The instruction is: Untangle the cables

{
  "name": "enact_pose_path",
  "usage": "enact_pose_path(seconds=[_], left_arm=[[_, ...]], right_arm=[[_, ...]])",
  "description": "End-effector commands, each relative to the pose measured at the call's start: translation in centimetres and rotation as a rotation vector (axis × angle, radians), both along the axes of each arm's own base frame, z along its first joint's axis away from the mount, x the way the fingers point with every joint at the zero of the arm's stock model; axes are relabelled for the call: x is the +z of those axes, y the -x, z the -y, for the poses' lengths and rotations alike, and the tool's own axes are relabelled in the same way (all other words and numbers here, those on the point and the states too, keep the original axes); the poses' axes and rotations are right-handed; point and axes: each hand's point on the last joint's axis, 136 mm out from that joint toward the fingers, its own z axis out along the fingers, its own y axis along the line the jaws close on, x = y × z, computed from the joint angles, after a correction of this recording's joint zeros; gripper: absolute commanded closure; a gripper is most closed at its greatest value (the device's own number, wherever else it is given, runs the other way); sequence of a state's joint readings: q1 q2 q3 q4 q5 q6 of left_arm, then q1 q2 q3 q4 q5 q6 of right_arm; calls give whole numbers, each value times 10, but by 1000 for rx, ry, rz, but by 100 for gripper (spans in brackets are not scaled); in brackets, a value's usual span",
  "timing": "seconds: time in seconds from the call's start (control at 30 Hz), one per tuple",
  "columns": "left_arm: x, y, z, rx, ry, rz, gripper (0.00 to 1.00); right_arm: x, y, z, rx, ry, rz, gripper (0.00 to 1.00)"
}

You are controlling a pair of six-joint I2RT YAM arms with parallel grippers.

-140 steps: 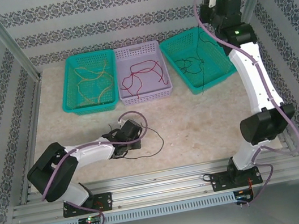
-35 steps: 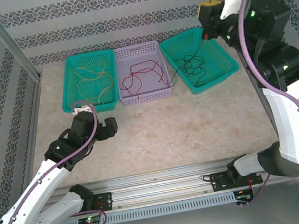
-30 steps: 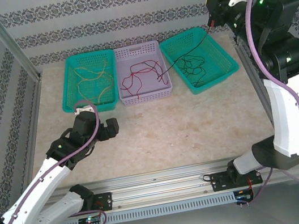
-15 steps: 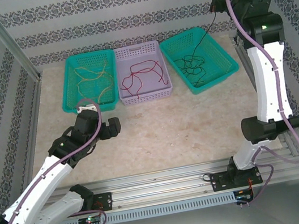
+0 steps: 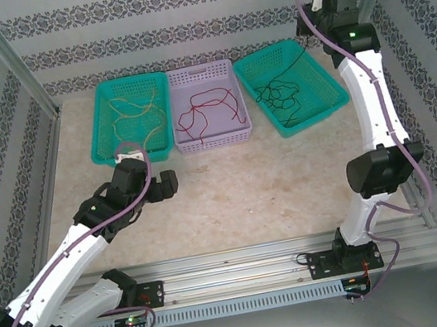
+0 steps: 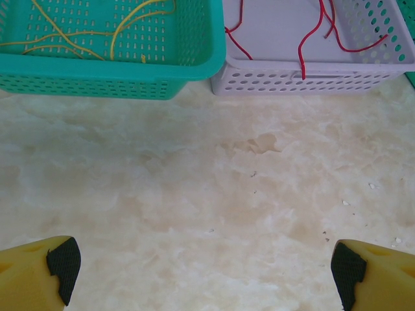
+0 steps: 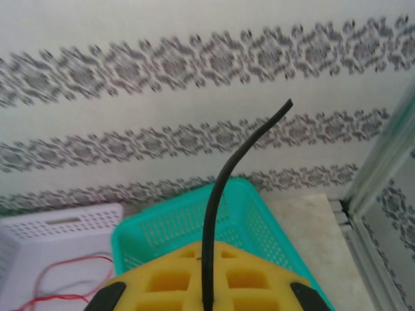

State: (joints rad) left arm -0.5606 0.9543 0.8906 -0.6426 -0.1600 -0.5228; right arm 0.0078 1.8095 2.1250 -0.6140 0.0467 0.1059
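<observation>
My right gripper is to release the black cable on the bottom of the green basket (image 5: 288, 96) that holds the black cables.
The cables lie sorted in three baskets: yellow cables (image 5: 134, 117) in the left green basket (image 5: 109, 152), red cables (image 5: 208, 111) in the lilac basket (image 5: 240, 129), and black cables (image 5: 281, 94) in the right green basket (image 5: 327, 101). My right gripper (image 5: 308, 24) hangs high over the right basket's far edge. It is shut on a black cable (image 7: 217, 188) whose free end sticks up past the fingers (image 7: 162, 278), while the rest drops into the basket. My left gripper (image 5: 163, 185) stands open over bare table, nothing between its fingertips (image 6: 59, 260).
In the left wrist view the left green basket (image 6: 117, 74) and the lilac basket (image 6: 305, 81) stand side by side just ahead. Patterned walls and metal posts (image 5: 18, 71) close in the back and sides. Marble table (image 5: 272, 180) lies open in front of the baskets.
The right arm has come down a little, still gripping the black cable; the strand trailing towards the lilac basket now lies in the right green basket. The left gripper rose and shifted towards the left basket.
</observation>
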Motion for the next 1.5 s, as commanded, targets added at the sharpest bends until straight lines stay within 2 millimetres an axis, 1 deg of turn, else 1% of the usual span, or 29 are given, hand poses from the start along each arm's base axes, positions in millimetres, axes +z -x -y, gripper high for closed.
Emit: enact_pose_path(seconds=[0.0,0.17,0.27,0.33,0.47,0.53,0.63,0.77,0.87,0.9,1.0,1.07,1.2,1.33,1.4,1.47], left_arm=[[8,-6,2,-8,13,35,0],[4,-5,3,-10,17,27,0],[3,-5,3,-8,18,23,0],[2,-5,3,-9,21,21,0],[0,-4,4,-12,27,14,0],[-1,-3,4,-11,25,12,0],[-2,-4,5,-11,29,11,0],[-2,-5,10,-24,48,12,0],[-1,-6,11,-29,48,8,0],[0,-6,11,-29,46,7,0],[-1,-5,10,-30,46,6,0],[-2,-4,10,-31,44,3,0],[-6,-4,10,-31,41,-6,0],[-9,-4,12,-32,50,-10,0],[-10,-4,12,-33,50,-13,0],[-10,-4,11,-33,48,-13,0]], right_arm=[[-6,-11,19,-72,58,33,100],[-37,-19,34,-114,32,-23,100],[-60,-24,34,-113,16,-74,100],[-73,-26,38,-140,2,-95,100],[-95,-26,57,-220,26,-151,100],[-106,-25,60,-223,0,-172,100],[-123,-27,54,-194,-3,-206,100],[-164,-32,41,-155,-23,-311,100],[-196,-35,35,-142,-8,-401,95],[-209,-36,32,-138,-1,-435,94],[-231,-37,29,-131,-4,-498,92],[-241,-39,26,-119,-15,-520,89],[-256,-40,19,-99,-11,-575,87],[-274,-40,11,-68,-10,-636,82],[-279,-39,9,-62,-14,-655,79],[-277,-40,8,-63,-18,-646,73]])
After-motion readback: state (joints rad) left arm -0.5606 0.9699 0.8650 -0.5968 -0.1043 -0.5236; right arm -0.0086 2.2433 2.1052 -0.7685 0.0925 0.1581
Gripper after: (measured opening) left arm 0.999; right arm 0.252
